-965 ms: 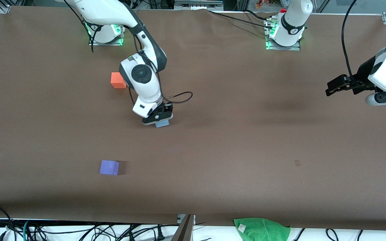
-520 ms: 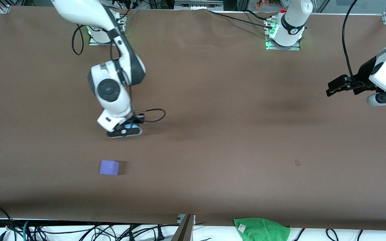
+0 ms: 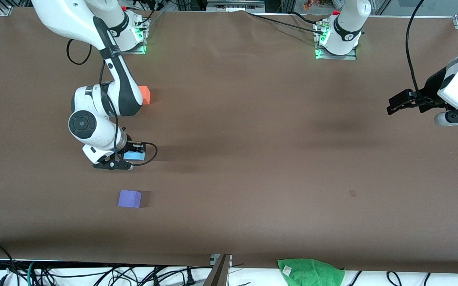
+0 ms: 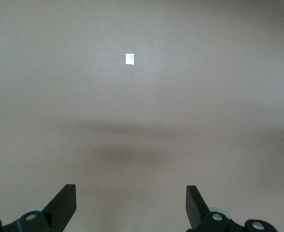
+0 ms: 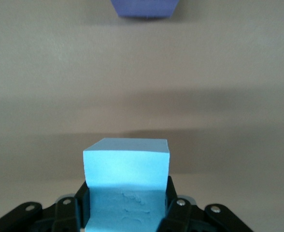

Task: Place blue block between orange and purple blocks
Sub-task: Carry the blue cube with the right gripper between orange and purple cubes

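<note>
The brown table is bare about midway (image 3: 134, 151) between the orange and purple blocks. I need to set the blue block, now held over the table, down there with my right gripper.
My right gripper (image 3: 132, 157) is shut on the blue block (image 3: 134, 156), holding it over the brown table between the orange block (image 3: 145, 94) and the purple block (image 3: 129, 198). The right arm hides part of the orange block. In the right wrist view the blue block (image 5: 126, 174) sits between my fingers (image 5: 179, 212) and the purple block (image 5: 143, 8) lies ahead on the table. My left gripper (image 3: 392, 105) is open and empty, waiting in the air at the left arm's end of the table; the left wrist view shows its fingers (image 4: 63, 203) wide apart over bare table.
A green cloth (image 3: 310, 271) lies past the table's edge nearest the front camera. Cables (image 3: 94, 274) run along that edge. A small pale mark (image 4: 129, 59) is on the table under the left gripper. The arm bases (image 3: 336, 39) stand along the table's back edge.
My right arm has carried the blue block from the table's middle toward the right arm's end, into the gap between the orange and purple blocks. The left arm has not moved.
</note>
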You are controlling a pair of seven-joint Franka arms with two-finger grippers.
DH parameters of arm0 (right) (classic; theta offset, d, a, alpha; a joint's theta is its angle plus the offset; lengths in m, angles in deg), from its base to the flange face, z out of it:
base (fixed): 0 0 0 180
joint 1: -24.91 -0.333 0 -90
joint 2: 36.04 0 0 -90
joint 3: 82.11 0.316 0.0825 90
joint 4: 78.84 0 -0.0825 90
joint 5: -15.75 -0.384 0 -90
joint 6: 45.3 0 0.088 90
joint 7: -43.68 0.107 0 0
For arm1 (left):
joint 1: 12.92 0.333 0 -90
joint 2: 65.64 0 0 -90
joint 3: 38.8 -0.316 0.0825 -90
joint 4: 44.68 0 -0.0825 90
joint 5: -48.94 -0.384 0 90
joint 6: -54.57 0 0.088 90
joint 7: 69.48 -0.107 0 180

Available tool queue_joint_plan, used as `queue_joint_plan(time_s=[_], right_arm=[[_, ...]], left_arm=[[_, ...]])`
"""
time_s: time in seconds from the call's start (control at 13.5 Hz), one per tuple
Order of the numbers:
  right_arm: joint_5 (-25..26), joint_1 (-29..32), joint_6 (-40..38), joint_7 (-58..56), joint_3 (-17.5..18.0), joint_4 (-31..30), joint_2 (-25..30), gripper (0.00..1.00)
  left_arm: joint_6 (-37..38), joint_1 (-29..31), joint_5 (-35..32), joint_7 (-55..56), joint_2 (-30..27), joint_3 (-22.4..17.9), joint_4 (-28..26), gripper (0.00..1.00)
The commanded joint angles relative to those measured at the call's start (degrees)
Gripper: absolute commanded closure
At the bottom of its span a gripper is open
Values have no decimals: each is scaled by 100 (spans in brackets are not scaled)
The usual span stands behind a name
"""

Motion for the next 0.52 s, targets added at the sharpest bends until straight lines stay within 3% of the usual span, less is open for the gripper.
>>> queue_joint_plan(time_s=[0.0,0.45], right_arm=[[-172,90,169,-69,30,-231,56,62],[-286,187,564,-324,30,-485,-68,62]], left_arm=[[52,21,-53,-66,67,21,156,0],[52,21,-44,-66,76,21,148,0]])
